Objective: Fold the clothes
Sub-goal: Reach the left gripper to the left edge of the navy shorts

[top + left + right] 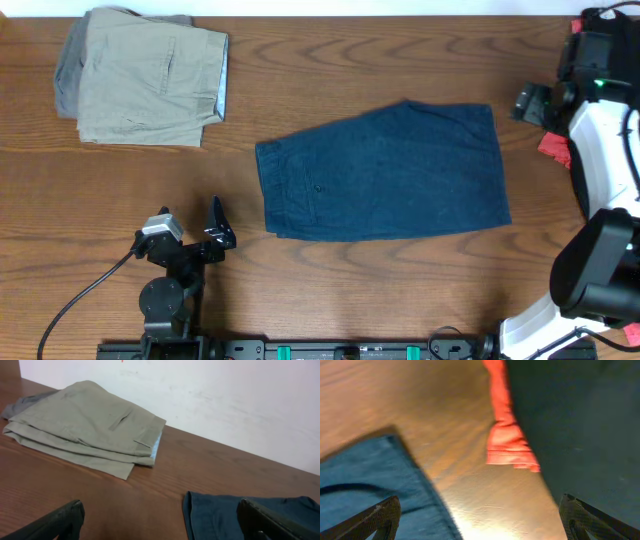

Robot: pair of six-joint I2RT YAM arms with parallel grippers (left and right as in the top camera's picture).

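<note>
The dark navy shorts are next for my left gripper, which should go to them and close on the middle of the shorts' waistband (265, 193), next to the pocket.
The dark navy shorts (385, 175) lie flat in the middle of the table, waistband and pocket to the left. My left gripper (215, 225) is open and empty, just off the shorts' lower left corner; in the left wrist view (160, 527) the shorts' edge (225, 515) lies by the right finger. My right gripper (533, 104) is open and empty beyond the shorts' upper right corner; in the right wrist view (480, 520) it hangs over bare wood, with the shorts' corner (370, 485) at the left finger.
Folded khaki trousers (145, 85) lie at the back left and also show in the left wrist view (85, 430). A black garment (580, 425) with a coral-pink edge (505, 435) lies at the right table edge (553, 148). A white wall stands behind the table.
</note>
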